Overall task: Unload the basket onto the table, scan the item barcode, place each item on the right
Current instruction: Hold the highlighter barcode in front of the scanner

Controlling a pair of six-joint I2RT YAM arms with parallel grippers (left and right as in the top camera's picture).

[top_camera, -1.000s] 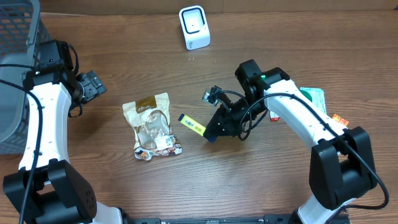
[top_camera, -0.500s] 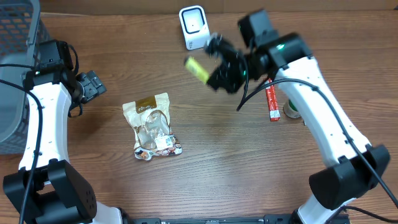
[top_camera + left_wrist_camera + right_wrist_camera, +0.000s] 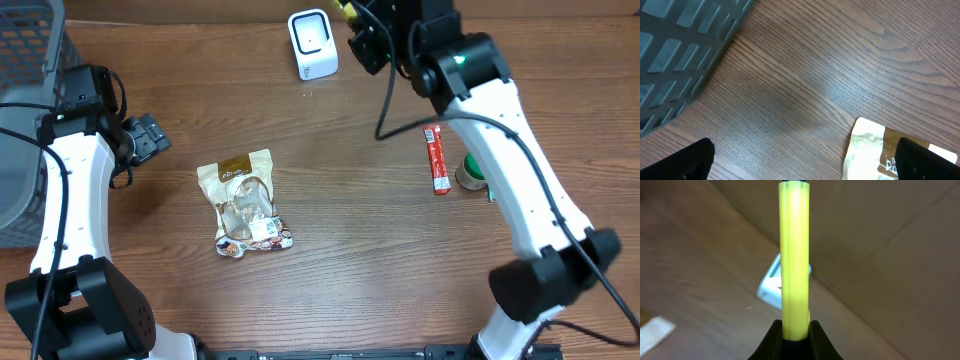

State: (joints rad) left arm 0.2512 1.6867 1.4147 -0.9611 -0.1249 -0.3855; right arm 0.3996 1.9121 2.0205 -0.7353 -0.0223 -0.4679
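I need to set the yellow highlighter on the table (image 3: 425, 179) next to the red packet, facing the snack bag, with my right gripper.
The item is a yellow highlighter (image 3: 793, 255), and my right gripper (image 3: 793, 328) is shut on its lower end. In the overhead view the right gripper (image 3: 358, 28) is raised at the back of the table, just right of the white barcode scanner (image 3: 312, 43). Only the tip of the highlighter (image 3: 344, 8) shows there, at the top edge. In the right wrist view the scanner (image 3: 771, 282) lies blurred behind the highlighter. My left gripper (image 3: 150, 138) stands open at the left, with nothing between its fingers (image 3: 686, 162).
A brown and white snack bag (image 3: 245, 200) lies left of centre, its corner (image 3: 874, 150) by my left gripper. A grey basket (image 3: 25, 60) stands at the far left. A red packet (image 3: 434, 158) and a green item (image 3: 475, 172) lie at the right.
My right arm has lifted the highlighter from the middle of the table and carried it up and back, to beside the scanner. The left arm has not moved.
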